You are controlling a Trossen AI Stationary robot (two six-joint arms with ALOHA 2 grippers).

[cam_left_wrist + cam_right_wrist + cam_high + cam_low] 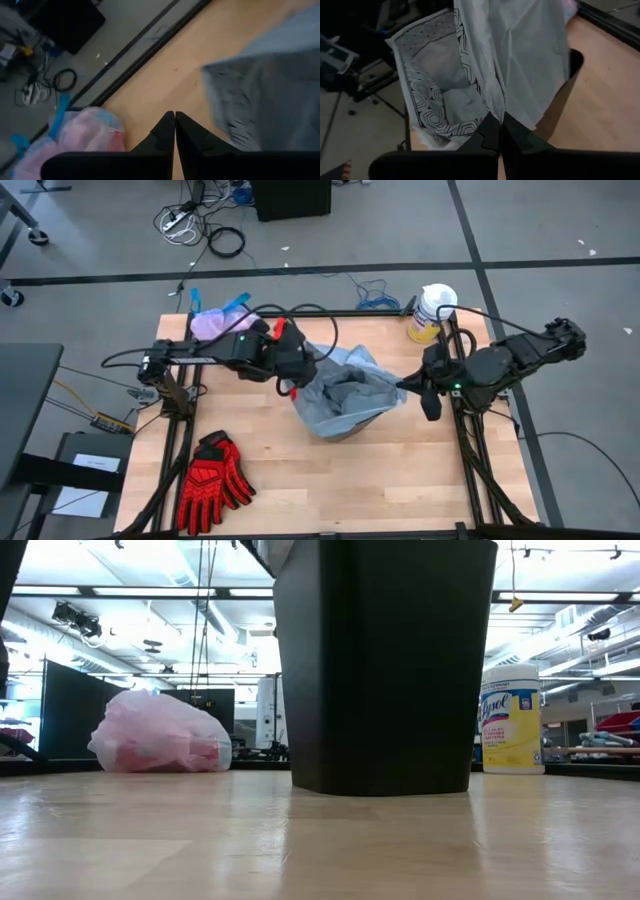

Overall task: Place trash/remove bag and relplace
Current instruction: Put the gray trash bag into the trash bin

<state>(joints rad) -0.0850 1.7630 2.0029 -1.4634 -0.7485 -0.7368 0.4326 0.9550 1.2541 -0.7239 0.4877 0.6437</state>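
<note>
The liner's loose corner is beyond my shut, empty left fingers; they should open and grab the liner's edge (314, 423) nearest the red gloves.
The black bin (385, 665) stands mid-table with the grey-blue liner (345, 390) draped over its mouth. The pink bag (220, 323), full and tied with blue ties, rests on its bottom at the table's far left corner (160, 735); something red shows through it, and no loose trash is in view. My left gripper (174, 120) is shut with nothing in it and hovers just left of the liner (270, 80), over bare table. At the liner's right edge, my right gripper (500, 124) is shut on the liner. My right gripper pinches the liner's right edge (512, 112) between its two fingertips. It comes from the table's right side, slanting slightly down. From the fingers (408, 385) the plastic runs in a drawn-out point back to the bin (572, 65), the rest lying over the bin's mouth.
A yellow wipes tub with a white lid (432, 313) stands at the far right corner. Red gloves (210, 480) lie near the front left. Bare wood lies in front of the bin (350, 490).
</note>
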